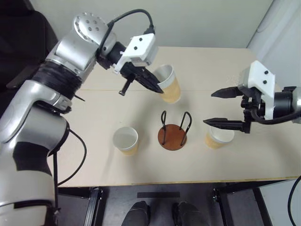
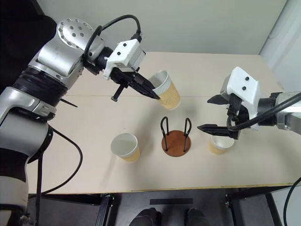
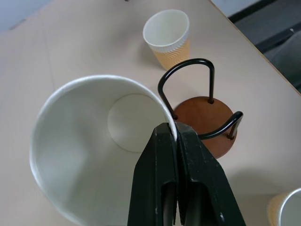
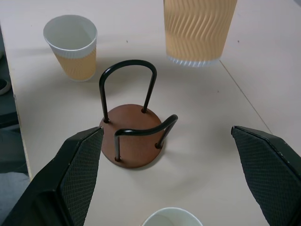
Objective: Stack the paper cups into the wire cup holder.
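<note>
My left gripper is to release the paper cup next. The cup is tilted in the air beyond the holder. The gripper will let go of it above the reddish-brown disc (image 1: 172,136) (image 3: 205,126), so that it drops between the two black wire loops of the holder.
My left gripper (image 1: 157,88) is shut on the rim of a paper cup (image 1: 168,84), holding it tilted in the air beyond the wire cup holder (image 1: 173,133). The holder, a reddish-brown disc with two black wire loops, stands empty on the table's middle. A second paper cup (image 1: 126,140) stands upright to its left. A third paper cup (image 1: 218,136) stands to its right, just below my right gripper (image 1: 221,108), which hangs open above it with nothing between its fingers. In the left wrist view the black fingers (image 3: 164,179) pinch the held cup's white rim (image 3: 101,150).
The light wooden table (image 1: 94,113) has its front edge close below the cups. A dark chair (image 1: 19,37) stands at the far left beside the table. A black cable loops off my left arm over the table's left part.
</note>
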